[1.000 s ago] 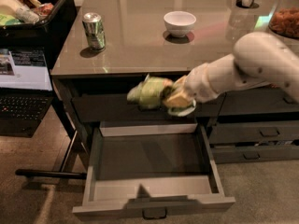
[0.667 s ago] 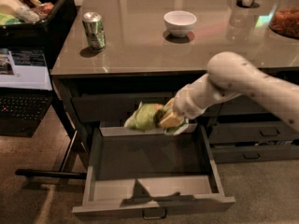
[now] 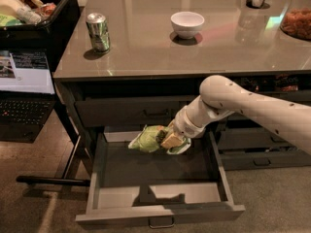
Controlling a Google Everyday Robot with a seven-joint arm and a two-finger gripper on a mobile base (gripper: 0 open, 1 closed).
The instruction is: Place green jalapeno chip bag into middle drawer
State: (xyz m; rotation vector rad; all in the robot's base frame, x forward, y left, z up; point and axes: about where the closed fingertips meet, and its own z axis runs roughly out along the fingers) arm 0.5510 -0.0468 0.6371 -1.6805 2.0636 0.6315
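The robot's gripper will release the green jalapeno chip bag on the drawer's bottom, near the drawer's side on the laptop's side (image 3: 130,172).
The green jalapeno chip bag (image 3: 146,140) is crumpled and held in the air over the back half of the open middle drawer (image 3: 116,195). My gripper (image 3: 167,140) is shut on the bag's right end, at the end of the white arm reaching in from the right. The drawer is pulled far out, with grey inner walls and floor and a small bar handle (image 3: 161,223) on its front. The bag's and the gripper's shadow falls on the drawer floor.
A green-and-silver soda can (image 3: 98,31) and a white bowl (image 3: 187,24) stand on the countertop (image 3: 146,57). The like wide drawer front (image 3: 131,111) above is closed. Narrower drawers (image 3: 262,154) lie to the right. A laptop (image 3: 24,93) and a black bin (image 3: 34,13) are at the left.
The arm has carried the bag down from level with the upper drawer front into the space over the open middle drawer, and a little to the left.
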